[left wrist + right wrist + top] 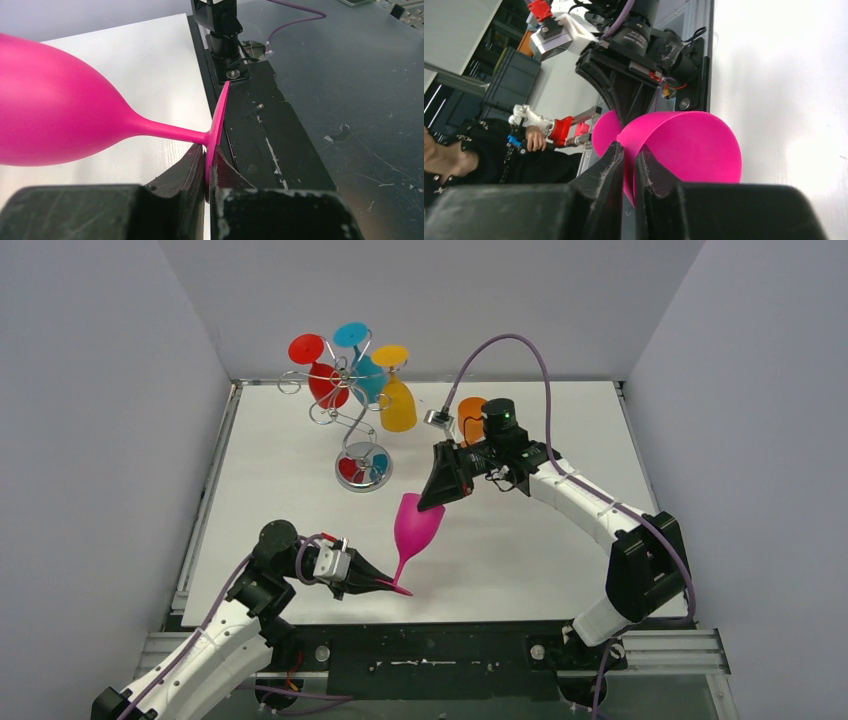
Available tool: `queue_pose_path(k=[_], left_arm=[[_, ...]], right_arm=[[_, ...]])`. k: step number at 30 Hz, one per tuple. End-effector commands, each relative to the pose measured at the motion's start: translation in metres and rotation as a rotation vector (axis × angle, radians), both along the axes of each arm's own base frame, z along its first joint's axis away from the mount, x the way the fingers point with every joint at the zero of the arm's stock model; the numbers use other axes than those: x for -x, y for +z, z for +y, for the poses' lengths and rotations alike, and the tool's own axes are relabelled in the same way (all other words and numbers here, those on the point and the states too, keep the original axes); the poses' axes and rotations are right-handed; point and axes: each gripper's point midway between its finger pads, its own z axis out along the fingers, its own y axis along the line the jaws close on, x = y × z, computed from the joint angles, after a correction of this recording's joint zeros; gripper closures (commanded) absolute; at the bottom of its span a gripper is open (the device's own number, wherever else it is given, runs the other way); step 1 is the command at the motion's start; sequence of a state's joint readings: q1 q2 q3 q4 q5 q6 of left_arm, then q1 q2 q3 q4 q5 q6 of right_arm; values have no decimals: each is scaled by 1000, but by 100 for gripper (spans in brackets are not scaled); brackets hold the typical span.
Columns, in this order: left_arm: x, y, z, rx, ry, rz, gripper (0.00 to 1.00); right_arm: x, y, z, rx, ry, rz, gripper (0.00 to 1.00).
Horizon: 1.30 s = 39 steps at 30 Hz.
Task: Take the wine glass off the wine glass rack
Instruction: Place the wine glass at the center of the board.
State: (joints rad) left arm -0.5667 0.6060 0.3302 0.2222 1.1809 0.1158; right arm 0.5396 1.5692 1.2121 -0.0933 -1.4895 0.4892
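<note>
The pink wine glass, now tilted over the table's near middle, will go upright on the table (476,478) just in front of the orange glass, set there by my right gripper.
The pink wine glass (415,525) hangs tilted over the near middle of the table, away from the wine glass rack (345,405) at the back left. My left gripper (385,583) is shut on the edge of its flat foot; in the left wrist view the foot (218,125) stands on edge between the fingers of the left gripper (207,165). My right gripper (432,502) is at the bowl's mouth. The right wrist view shows the right gripper (629,160) with one finger inside and one outside the rim of the pink wine glass (694,145), pinching the wall.
Red (327,385), blue (368,375) and yellow (397,405) glasses hang upside down on the rack, whose round shiny base (363,466) stands just behind the pink glass. An orange glass (470,418) stands behind the right wrist. Grey walls close in the table.
</note>
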Motion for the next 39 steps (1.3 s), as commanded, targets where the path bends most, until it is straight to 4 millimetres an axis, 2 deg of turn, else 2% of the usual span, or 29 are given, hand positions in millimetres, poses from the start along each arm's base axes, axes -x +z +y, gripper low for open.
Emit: queue_pose_path(k=[1, 6, 7, 11, 16, 23, 25, 28, 32, 36, 39], left_arm=[[-2, 1, 0, 5, 7, -6, 100], [-4, 2, 0, 8, 21, -11, 99], [-4, 2, 1, 9, 25, -11, 93], [-4, 5, 1, 20, 38, -23, 83], [-2, 12, 3, 48, 46, -37, 58], [-9, 24, 5, 93, 122, -68, 40], [-20, 26, 7, 100, 197, -62, 38], [-51, 27, 14, 103, 386, -41, 30], [-93, 25, 35, 85, 652, -29, 28], [-117, 25, 56, 70, 822, -32, 28], [-123, 27, 64, 84, 876, -37, 28]], right_arm=[[9, 15, 4, -49, 61, -54, 97], [5, 13, 5, -40, 22, -75, 100], [4, 12, 6, -36, 15, -75, 100], [1, 10, 6, -27, -9, -76, 100], [2, 12, 5, -35, -25, -93, 100], [-6, 5, 3, -13, -112, -138, 100], [-11, 0, 2, 5, -161, -168, 100], [-22, -6, -1, 30, -265, -243, 100], [-51, -14, -11, 94, -493, -377, 100], [-76, -20, -31, 195, -682, -455, 100], [-93, -25, -48, 282, -811, -483, 100]])
